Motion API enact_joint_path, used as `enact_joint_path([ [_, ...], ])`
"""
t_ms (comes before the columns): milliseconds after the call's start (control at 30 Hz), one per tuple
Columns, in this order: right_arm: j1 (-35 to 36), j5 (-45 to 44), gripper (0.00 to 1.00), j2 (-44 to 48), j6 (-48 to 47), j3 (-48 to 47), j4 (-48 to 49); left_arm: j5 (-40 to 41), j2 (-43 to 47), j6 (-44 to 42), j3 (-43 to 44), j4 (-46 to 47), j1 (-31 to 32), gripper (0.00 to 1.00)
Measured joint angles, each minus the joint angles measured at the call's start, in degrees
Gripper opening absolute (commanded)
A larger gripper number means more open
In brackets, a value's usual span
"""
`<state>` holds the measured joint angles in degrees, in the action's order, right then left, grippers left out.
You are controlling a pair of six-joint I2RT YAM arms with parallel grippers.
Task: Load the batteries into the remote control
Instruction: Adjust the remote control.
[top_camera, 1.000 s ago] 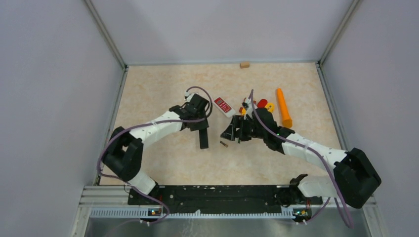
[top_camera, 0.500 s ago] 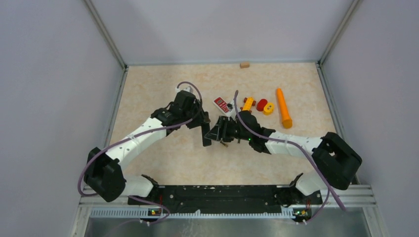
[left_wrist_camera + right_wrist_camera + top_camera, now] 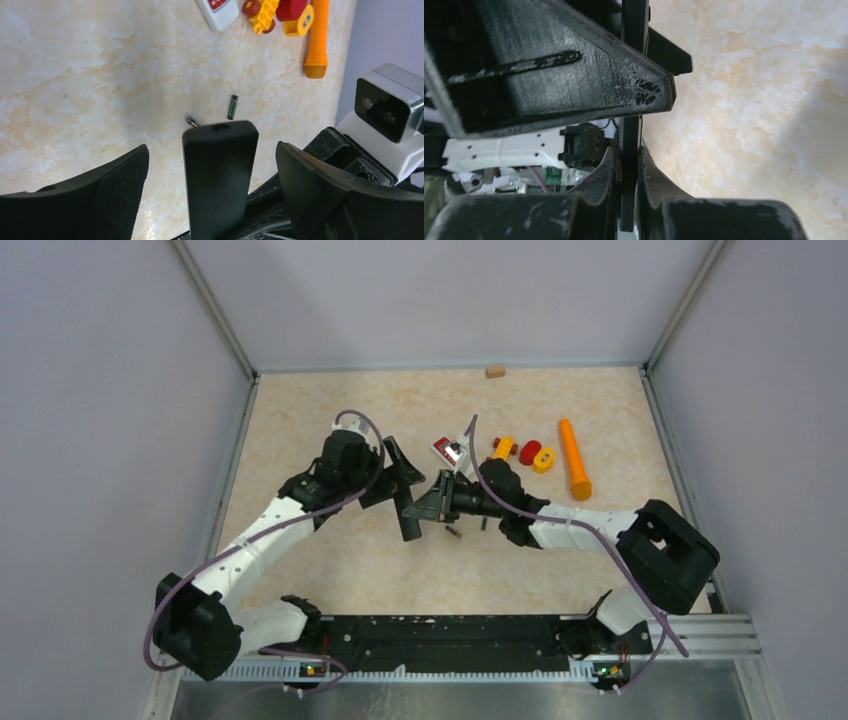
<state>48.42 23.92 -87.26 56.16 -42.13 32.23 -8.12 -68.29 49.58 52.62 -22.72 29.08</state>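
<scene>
My left gripper is straddling the remote control's wide side with open fingers, so it should swing round and pinch its long thin edge (image 3: 186, 172) opposite my right gripper.
The remote control (image 3: 408, 512) is a slim black bar, standing between the two grippers at mid-table. My left gripper (image 3: 396, 476) is open; its fingers (image 3: 115, 185) stand wide on either side of the remote control (image 3: 220, 175) without touching it. My right gripper (image 3: 629, 159) is shut on the remote's thin edge (image 3: 630, 125), coming at it from the right (image 3: 432, 504). Two batteries lie loose on the table beyond the bar: a dark green one (image 3: 233, 106) and a smaller metallic one (image 3: 192, 121), partly hidden by the bar's end. Both batteries show in the top view.
Behind the grippers lie a white device with red keys (image 3: 450, 450), a yellow and red toy piece (image 3: 503, 448), a red and yellow disc pair (image 3: 536, 456) and an orange carrot-shaped cone (image 3: 574, 457). A small wooden block (image 3: 495, 371) sits by the back wall.
The left gripper has let go of the remote control and opened wide. The right gripper has moved left and closed on the remote. Both arms have shifted leftward.
</scene>
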Motion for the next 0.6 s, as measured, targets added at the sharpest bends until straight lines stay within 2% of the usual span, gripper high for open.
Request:
enact_joint_path([
  [133, -1.0, 6.0, 0.0, 0.7, 0.0, -0.3, 2.9, -5.3, 4.1, -0.6, -2.3, 2.2, -2.9, 0.99],
  [367, -3.1, 14.4, 0.0, 1.0, 1.7, -3.7, 6.8, -20.2, 14.5, 0.2, -6.4, 10.4, -9.8, 0.99],
  [533, -3.2, 17.5, 0.0, 1.0, 6.5, -4.2, 12.1, -27.4, 16.9, 5.1, -8.7, 20.3, -11.0, 0.9],
  [600, -3.2, 18.3, 0.0, 1.0, 8.7, -4.2, 14.4, -29.1, 16.6, 7.6, -9.9, 24.0, -11.1, 0.79],
])
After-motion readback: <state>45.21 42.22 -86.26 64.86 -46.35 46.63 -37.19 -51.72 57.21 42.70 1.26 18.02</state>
